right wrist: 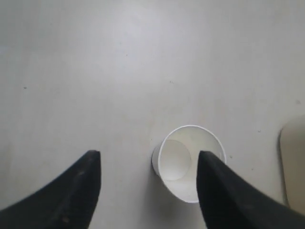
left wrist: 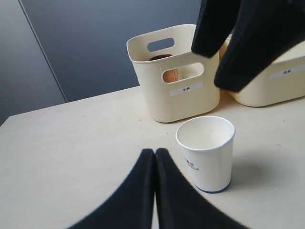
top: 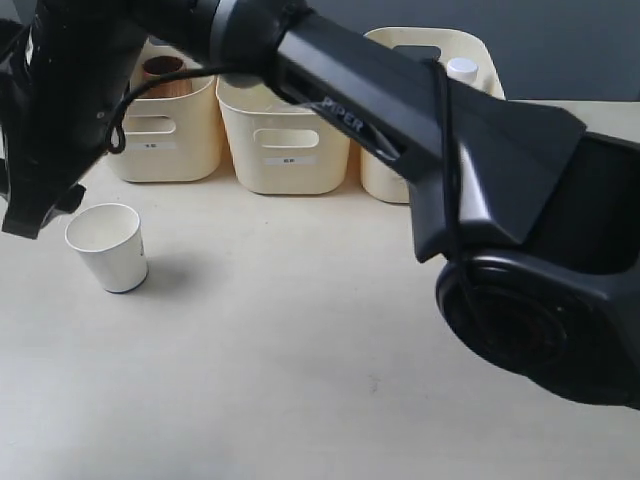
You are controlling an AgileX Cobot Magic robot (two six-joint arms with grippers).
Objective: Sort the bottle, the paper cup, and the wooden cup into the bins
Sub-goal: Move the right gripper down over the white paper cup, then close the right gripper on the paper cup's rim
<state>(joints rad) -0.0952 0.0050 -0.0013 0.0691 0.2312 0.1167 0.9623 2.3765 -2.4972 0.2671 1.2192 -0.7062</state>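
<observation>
Next, I close my right gripper on the near side of the rim (top: 117, 249) (right wrist: 160, 172) of the white paper cup, the side that faces away from the bins.
The white paper cup (top: 108, 247) stands upright on the table, left of and in front of the bins. My right gripper (right wrist: 147, 160) hangs open above the paper cup (right wrist: 188, 164), one finger over its rim. That arm reaches across the bins, its gripper (top: 45, 212) at the far left. My left gripper (left wrist: 155, 151) is shut on nothing, low beside the paper cup (left wrist: 207, 152). The wooden cup (top: 165, 75) sits in the left bin (top: 165, 150). Only the bottle's white cap (top: 462, 68) shows, in the right bin (top: 385, 185).
The middle bin (top: 285, 165) stands between the other two in a row at the back of the table. My right arm's black links (top: 400, 110) cross over the bins. A dark wall (left wrist: 95, 43) rises behind the table.
</observation>
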